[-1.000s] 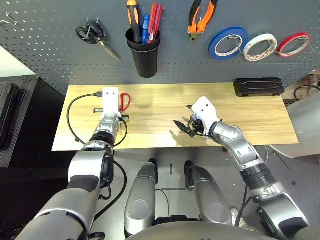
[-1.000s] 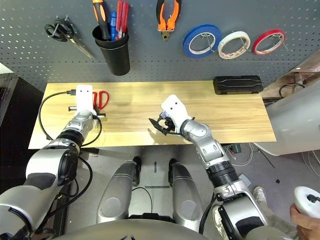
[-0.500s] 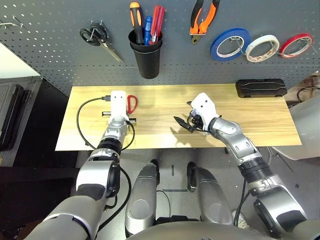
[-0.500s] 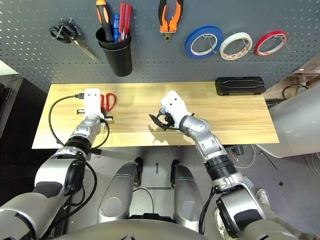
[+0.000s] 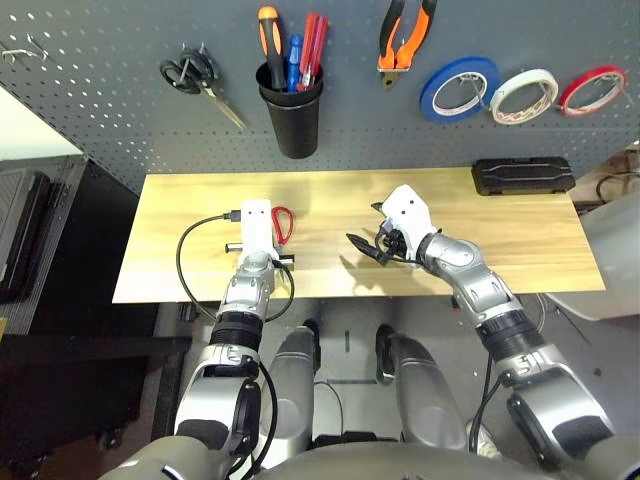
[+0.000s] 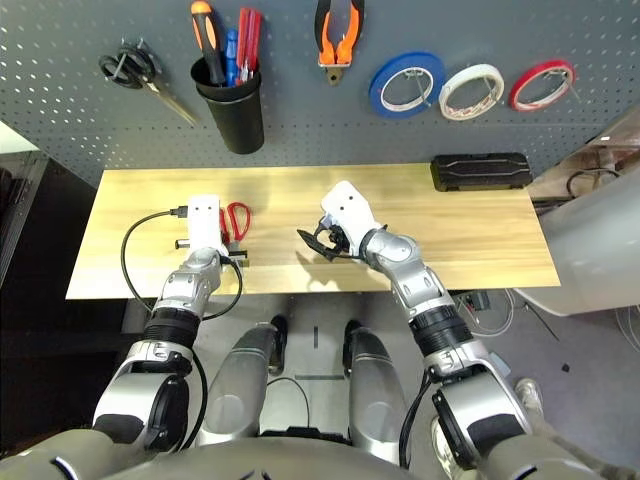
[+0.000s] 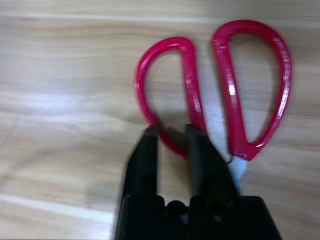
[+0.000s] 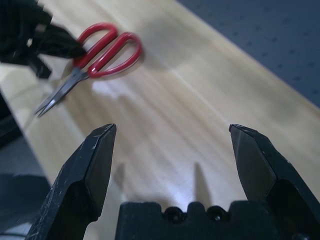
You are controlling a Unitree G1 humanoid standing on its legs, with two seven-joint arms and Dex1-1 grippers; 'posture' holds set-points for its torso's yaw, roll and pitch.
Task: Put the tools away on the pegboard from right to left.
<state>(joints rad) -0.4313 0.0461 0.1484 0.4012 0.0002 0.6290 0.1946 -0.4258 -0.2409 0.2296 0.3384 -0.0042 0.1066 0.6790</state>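
Observation:
My left fingers straddle the red-handled scissors' loop at its narrow lower end; I should open, then pinch the loop's outer side (image 7: 140, 95) before lifting the scissors.
Red-handled scissors (image 5: 283, 222) lie flat on the wooden table (image 5: 330, 195), left of centre. My left gripper (image 5: 268, 228) sits low over them. In the left wrist view its fingers (image 7: 150, 150) stand slightly apart, astride the lower rim of one handle loop (image 7: 190, 75). My right gripper (image 5: 365, 247) hovers open over the table's middle, holding nothing. On the pegboard (image 5: 100, 110) hang orange-and-black pliers (image 5: 405, 30) and a whitish tape ring (image 5: 521, 95). An orange-and-black screwdriver (image 5: 268, 35) stands in the black cup (image 5: 296, 115).
Black-handled scissors (image 5: 200, 78) hang at the pegboard's left. Blue (image 5: 459, 87) and red (image 5: 589, 88) tape rings flank the whitish one. A black case (image 5: 522, 175) lies at the table's back right. A black cable loops beside my left wrist.
The left arm has swung rightward and the scissors slid along the table with it. Its fingers have parted a little. The head camera shifted; the right arm holds still.

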